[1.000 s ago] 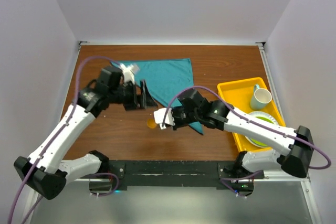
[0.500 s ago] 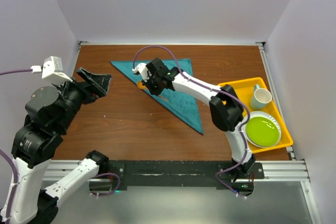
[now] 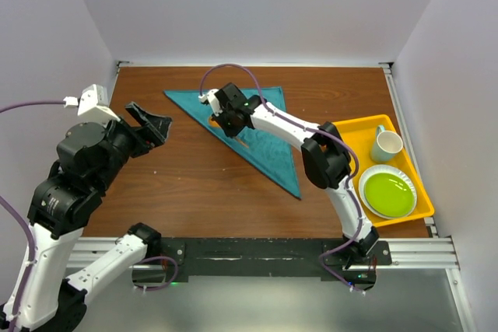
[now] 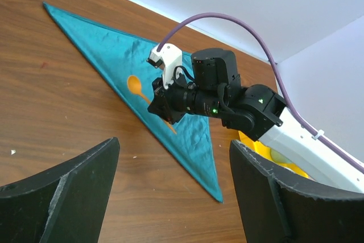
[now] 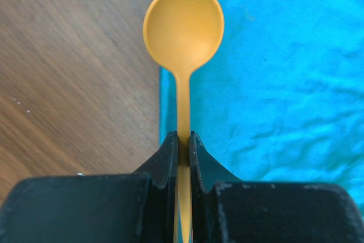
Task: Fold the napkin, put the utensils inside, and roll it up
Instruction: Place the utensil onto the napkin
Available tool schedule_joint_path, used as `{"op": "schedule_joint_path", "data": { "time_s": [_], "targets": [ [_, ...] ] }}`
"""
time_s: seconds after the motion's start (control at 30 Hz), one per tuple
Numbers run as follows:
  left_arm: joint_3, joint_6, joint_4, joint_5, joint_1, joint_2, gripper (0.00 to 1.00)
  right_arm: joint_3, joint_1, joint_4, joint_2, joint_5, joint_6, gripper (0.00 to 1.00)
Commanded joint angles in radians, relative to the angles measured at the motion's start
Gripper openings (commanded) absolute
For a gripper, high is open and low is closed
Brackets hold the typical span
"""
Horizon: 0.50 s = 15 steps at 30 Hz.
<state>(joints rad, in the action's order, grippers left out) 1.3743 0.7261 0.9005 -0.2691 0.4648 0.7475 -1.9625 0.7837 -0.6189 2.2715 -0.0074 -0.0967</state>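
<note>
My right gripper should release the orange spoon, now held just above the napkin's edge, on the teal napkin just inside its long edge (image 3: 230,136) (image 5: 200,123).
The teal napkin (image 3: 274,159) lies folded into a triangle on the brown table, its long edge running from far left to near right. My right gripper (image 3: 222,120) reaches over that long edge near the far left corner and is shut on the thin handle of the orange spoon (image 5: 183,27). The spoon's bowl sits just above the napkin's (image 5: 273,72) left edge. The left wrist view shows the spoon's bowl (image 4: 134,85) over the cloth (image 4: 187,129). My left gripper (image 3: 149,124) hangs open and empty, raised to the left of the napkin, clear of the cloth.
A yellow tray (image 3: 350,124) stands at the right edge of the table. It holds a white mug (image 3: 385,145) and a white-rimmed green plate (image 3: 389,192). White walls close in the table on the left, back and right.
My right gripper has carried the spoon from the front middle to the napkin's far left edge. My left arm has pulled back to the left and up, with its jaws opened wide.
</note>
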Motion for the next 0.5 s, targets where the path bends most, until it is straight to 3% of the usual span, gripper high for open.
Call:
{"op": "schedule_joint_path", "data": {
  "time_s": [0.0,0.47],
  "targets": [
    [-0.021,0.027,-0.025,0.024,0.000,-0.004,0.82,-0.032,-0.014,0.034,0.025,0.024,0.000,0.00],
    [-0.034,0.021,-0.051,0.054,-0.002,0.018,0.82,-0.131,-0.020,0.019,0.118,0.037,-0.003,0.00]
  ]
}}
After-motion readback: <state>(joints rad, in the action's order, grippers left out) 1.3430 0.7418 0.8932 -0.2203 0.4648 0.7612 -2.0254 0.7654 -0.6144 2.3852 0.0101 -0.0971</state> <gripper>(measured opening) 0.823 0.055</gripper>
